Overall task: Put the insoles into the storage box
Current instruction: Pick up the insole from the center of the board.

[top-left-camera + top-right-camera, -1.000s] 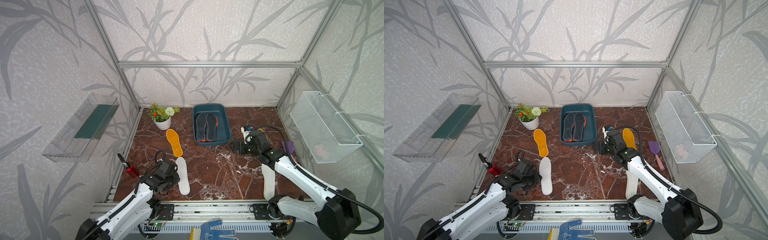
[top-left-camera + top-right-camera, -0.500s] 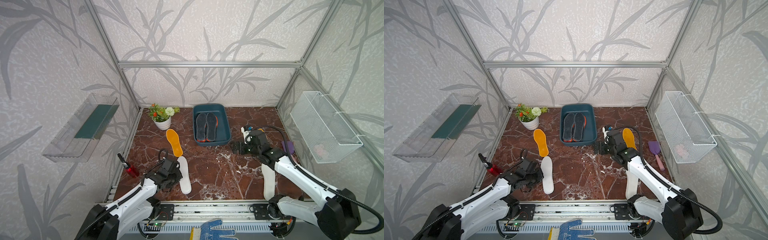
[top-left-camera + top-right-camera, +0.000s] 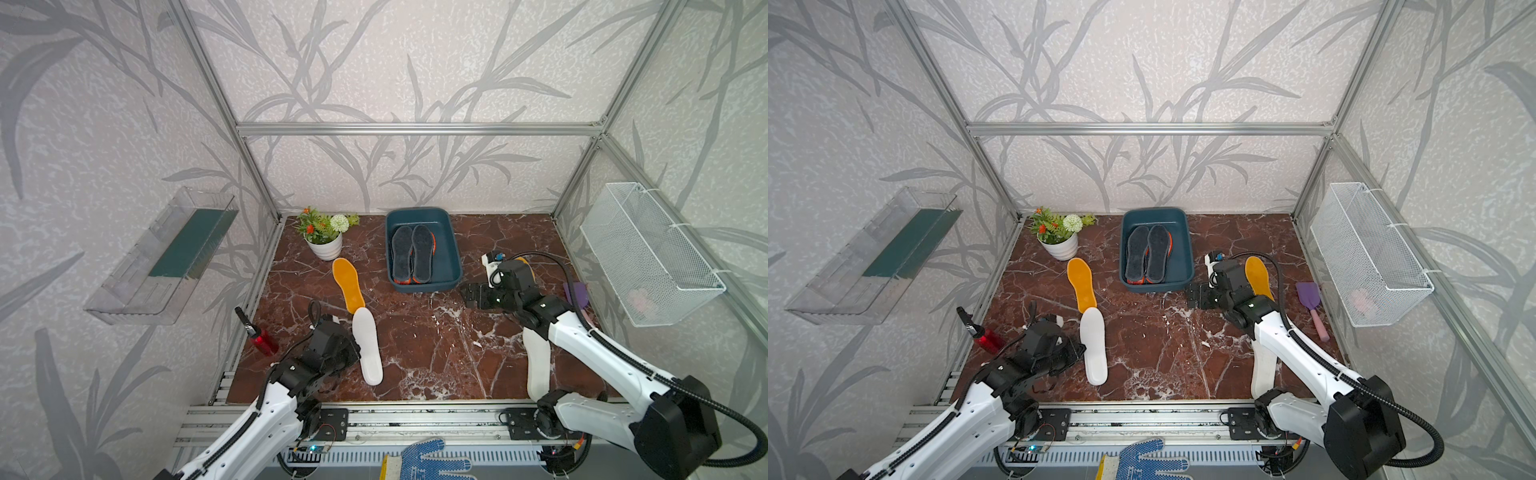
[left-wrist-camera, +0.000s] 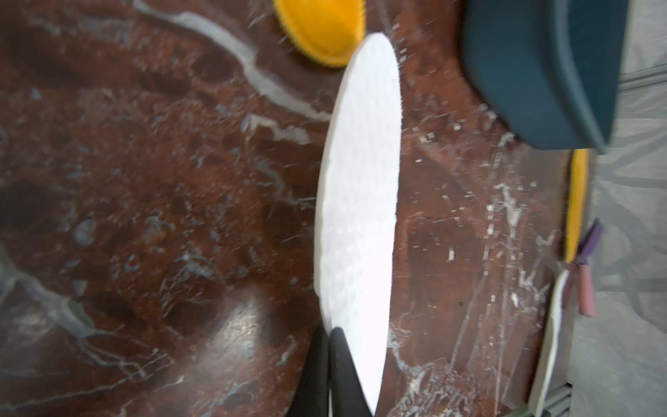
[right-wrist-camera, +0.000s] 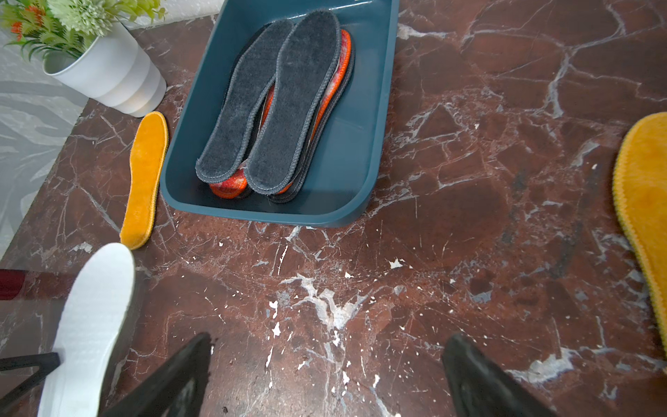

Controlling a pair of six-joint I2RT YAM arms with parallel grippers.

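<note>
The white insole's free long edge (image 5: 111,357), across from my left gripper's fingers, will be gripped by my right gripper so that it can take the insole over.
The teal storage box (image 3: 428,287) (image 3: 1156,286) (image 5: 343,169) stands at the back and holds two dark grey insoles (image 3: 411,253) (image 5: 288,101) lying on red-orange ones (image 5: 229,187). A yellow insole (image 3: 348,284) (image 5: 144,177) lies left of the box. Just in front of it is a white insole (image 3: 368,349) (image 4: 361,198). My left gripper (image 3: 354,345) (image 4: 329,334) is shut on this white insole's left edge. My right gripper (image 3: 464,296) (image 5: 326,343) hangs open over bare floor by the box's front right corner. A second yellow insole (image 3: 1257,276) and a second white insole (image 3: 1263,370) lie by the right arm.
A white flower pot (image 3: 324,245) stands at the back left and a red bottle (image 3: 262,343) by the left frame. A purple scoop (image 3: 1310,299) lies at the right. A wire basket (image 3: 648,253) and a clear shelf (image 3: 166,253) hang on the walls. A blue-dotted glove (image 3: 424,461) lies out front.
My left gripper was already at the white insole's edge; the insole has shifted slightly with it. The right arm has not moved.
</note>
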